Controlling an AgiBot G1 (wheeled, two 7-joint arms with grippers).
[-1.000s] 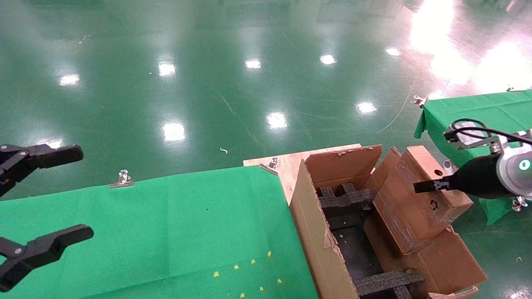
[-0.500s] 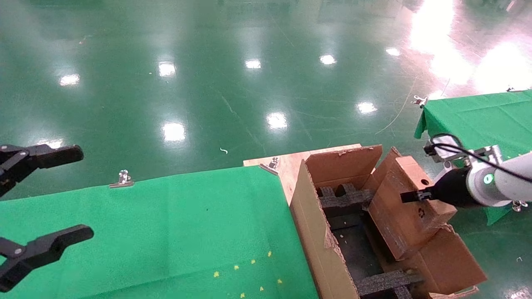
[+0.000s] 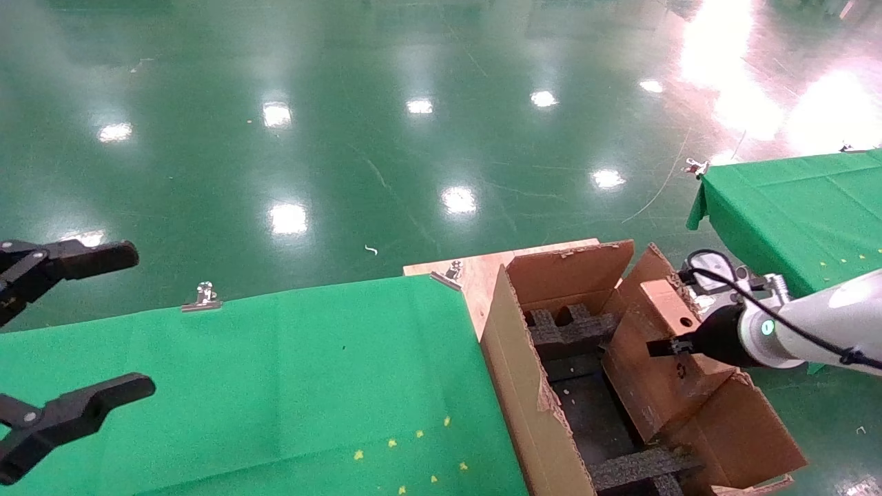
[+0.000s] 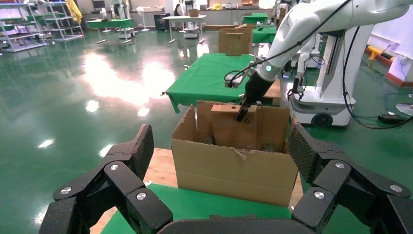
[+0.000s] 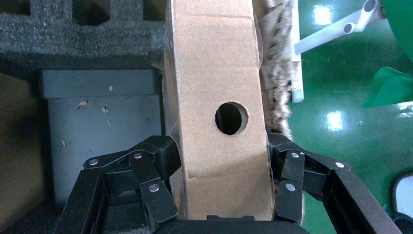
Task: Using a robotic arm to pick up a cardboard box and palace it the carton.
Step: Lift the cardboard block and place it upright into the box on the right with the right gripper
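Note:
Next, my right gripper releases the cardboard box between the flat black panel and the carton's side (image 3: 638,404) (image 5: 183,141) by my arm.
The small brown cardboard box (image 3: 654,372), with a round hole near its top, hangs tilted inside the open carton (image 3: 517,372), against its right side. My right gripper (image 3: 663,346) on the white robotic arm (image 3: 813,324) is shut on the box's upper end. In the right wrist view the box (image 5: 219,73) sits clamped between both black fingers of the right gripper (image 5: 221,146), above the foam. My left gripper (image 3: 117,324) is parked open at the far left over the green table. From the left wrist view, the left gripper (image 4: 220,146) frames the carton (image 4: 234,170) and box (image 4: 229,131).
Black foam inserts (image 3: 565,331) line the carton's floor. The carton stands on a wooden board (image 3: 475,272) beside the green-clothed table (image 3: 275,379), which has metal clips (image 3: 202,297) on its edge. A second green table (image 3: 792,200) stands at the right. Ragged flaps (image 3: 737,434) spread outward.
My right gripper has carried the cardboard box straight down, to lower inside the carton. The left gripper has not moved.

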